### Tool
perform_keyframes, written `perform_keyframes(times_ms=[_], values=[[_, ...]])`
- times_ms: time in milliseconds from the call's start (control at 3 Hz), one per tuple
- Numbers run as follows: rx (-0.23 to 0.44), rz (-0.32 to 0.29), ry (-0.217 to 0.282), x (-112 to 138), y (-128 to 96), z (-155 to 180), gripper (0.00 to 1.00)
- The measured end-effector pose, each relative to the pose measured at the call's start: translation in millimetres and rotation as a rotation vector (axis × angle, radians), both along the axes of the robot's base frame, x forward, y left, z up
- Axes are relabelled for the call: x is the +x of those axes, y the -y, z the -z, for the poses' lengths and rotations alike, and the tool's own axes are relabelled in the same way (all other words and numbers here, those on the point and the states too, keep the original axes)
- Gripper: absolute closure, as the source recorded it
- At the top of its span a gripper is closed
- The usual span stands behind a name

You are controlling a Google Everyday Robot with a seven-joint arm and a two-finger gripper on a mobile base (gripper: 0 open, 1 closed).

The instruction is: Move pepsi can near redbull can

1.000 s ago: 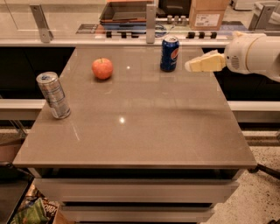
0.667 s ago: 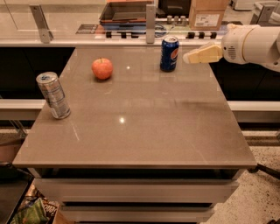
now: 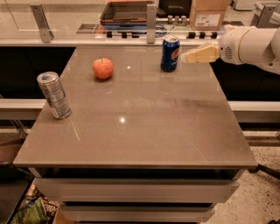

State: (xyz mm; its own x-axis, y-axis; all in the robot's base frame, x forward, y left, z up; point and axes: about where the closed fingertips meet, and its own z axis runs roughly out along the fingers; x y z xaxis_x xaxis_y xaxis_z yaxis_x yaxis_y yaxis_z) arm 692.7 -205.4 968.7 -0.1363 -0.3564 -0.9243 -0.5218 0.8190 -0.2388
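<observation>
I need to move my gripper to the pepsi can next and close it around its dark blue middle (image 3: pixel 169 56), about halfway between the can's silver top and its bottom.
The pepsi can (image 3: pixel 169 54) is dark blue with a round logo and a silver top. It stands upright near the far edge of the grey-brown table (image 3: pixel 144 131), right of the middle. The redbull can (image 3: pixel 54 95) is a slim silver can that stands at the table's left edge, tilted a little in view. My gripper (image 3: pixel 186 57) comes in from the right on a white arm. Its cream tip is just right of the pepsi can at label height, close to it and apart from it. It holds nothing.
A red apple (image 3: pixel 103 68) sits on the table between the two cans, toward the back. Behind the table runs a counter with a dark tray (image 3: pixel 127 12) and a cardboard box (image 3: pixel 209 13). A metal post (image 3: pixel 151 19) stands at the back edge.
The gripper has moved left and a little toward the back, closing in on the pepsi can's right side. The cans and the apple have not moved.
</observation>
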Motion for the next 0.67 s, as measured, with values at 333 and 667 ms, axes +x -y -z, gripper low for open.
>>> perform_keyframes(times_ms=[333,667], values=[[0.042,-0.004,0.003,20,-10,8,0.00],[0.067,-0.019,-0.003,36,-20,15,0.00]])
